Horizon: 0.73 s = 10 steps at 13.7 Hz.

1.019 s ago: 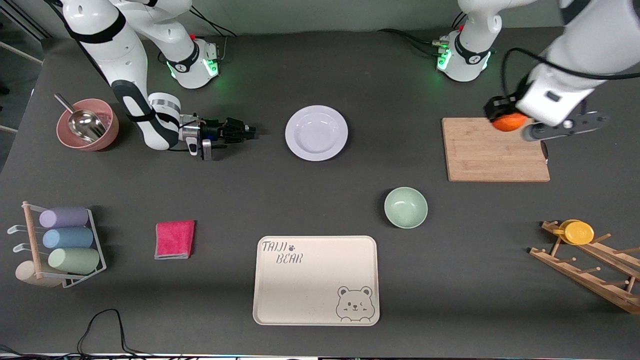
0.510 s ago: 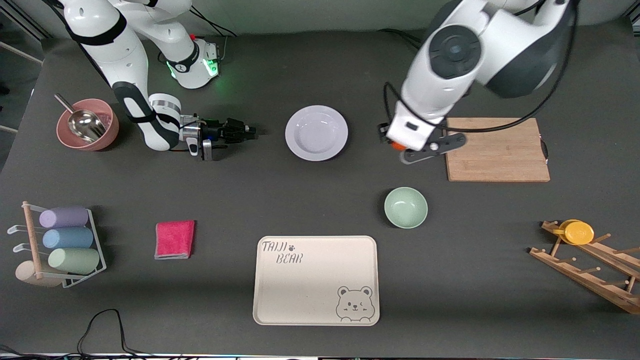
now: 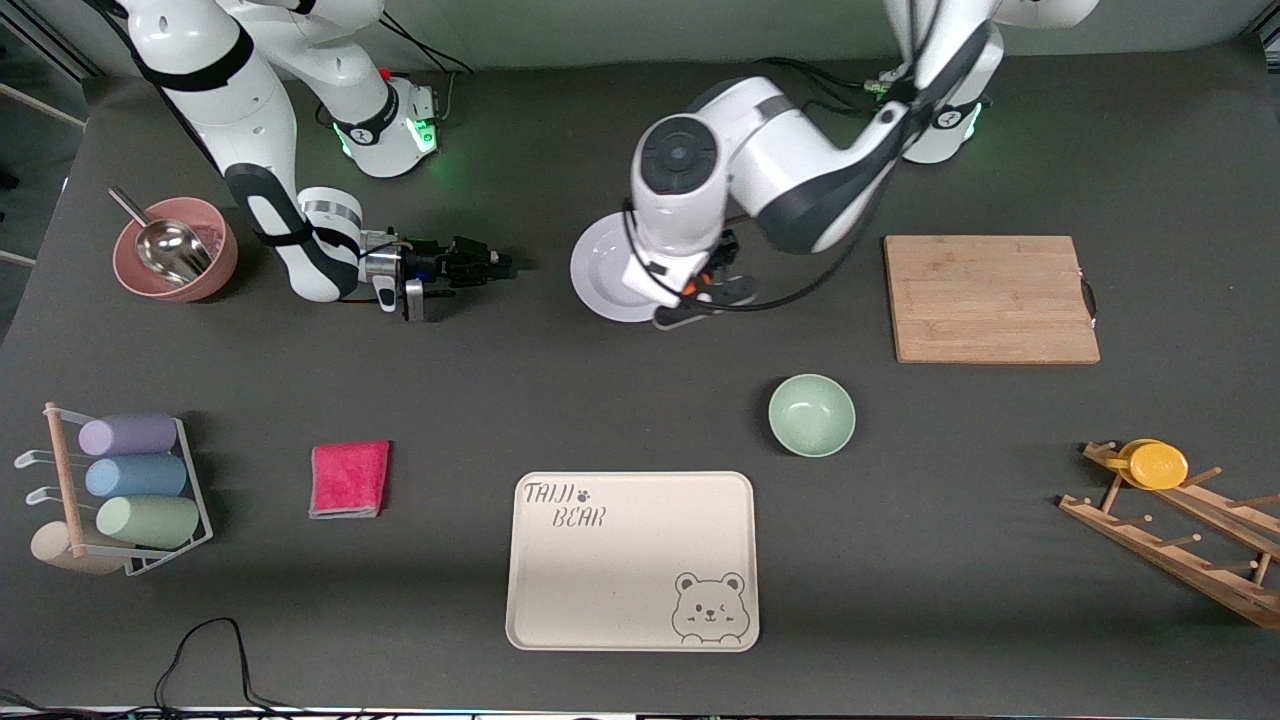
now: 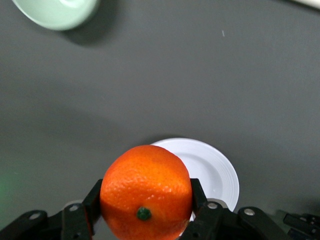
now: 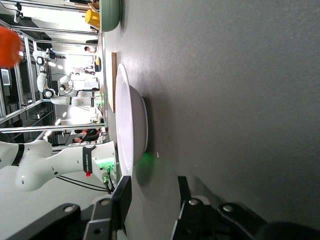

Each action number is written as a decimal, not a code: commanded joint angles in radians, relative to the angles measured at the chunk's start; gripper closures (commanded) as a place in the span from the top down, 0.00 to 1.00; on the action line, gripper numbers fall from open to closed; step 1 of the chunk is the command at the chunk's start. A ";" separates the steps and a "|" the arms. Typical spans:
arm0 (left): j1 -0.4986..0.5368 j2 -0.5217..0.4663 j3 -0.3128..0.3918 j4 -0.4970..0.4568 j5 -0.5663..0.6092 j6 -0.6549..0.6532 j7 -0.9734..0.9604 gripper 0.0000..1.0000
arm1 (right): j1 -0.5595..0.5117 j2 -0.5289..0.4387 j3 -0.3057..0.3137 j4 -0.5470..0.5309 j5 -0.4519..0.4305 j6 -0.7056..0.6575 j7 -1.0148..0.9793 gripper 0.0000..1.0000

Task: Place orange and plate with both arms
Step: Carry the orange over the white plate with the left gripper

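Observation:
Next, my left gripper lets go of the orange in the hollow middle of the pale plate [image 3: 635,263] [image 4: 189,179].
The orange [image 4: 146,192] is clamped in my left gripper [image 4: 146,200], which is shut on it. In the front view only a sliver of the orange [image 3: 689,290] shows under that gripper [image 3: 700,288], which hangs over the plate's edge toward the left arm's end. The pale plate [image 3: 603,272] lies on the table, partly covered by the left arm; the left wrist view shows the plate [image 4: 212,170] just under the fruit. My right gripper [image 3: 492,265] lies low beside the plate toward the right arm's end, open and holding nothing [image 5: 152,200], facing the plate's rim [image 5: 131,125].
A mint-green bowl [image 3: 811,415] and a cream bear tray [image 3: 632,560] lie nearer the camera. A wooden board [image 3: 990,298] and a peg rack [image 3: 1170,520] are toward the left arm's end. A pink bowl [image 3: 175,250], red cloth [image 3: 349,479] and cup rack [image 3: 120,490] are toward the right arm's end.
The left arm has swung with the orange from over the wooden board across to the plate's edge. The right arm has not moved.

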 commanded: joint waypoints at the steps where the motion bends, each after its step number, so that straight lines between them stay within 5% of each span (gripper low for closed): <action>1: -0.089 0.087 0.019 0.053 0.028 0.022 -0.077 0.00 | 0.004 0.024 -0.002 0.003 0.027 -0.017 -0.034 0.44; 10: -0.219 0.217 0.039 -0.005 0.128 0.182 -0.128 0.00 | 0.004 0.024 -0.004 0.003 0.027 -0.017 -0.034 0.44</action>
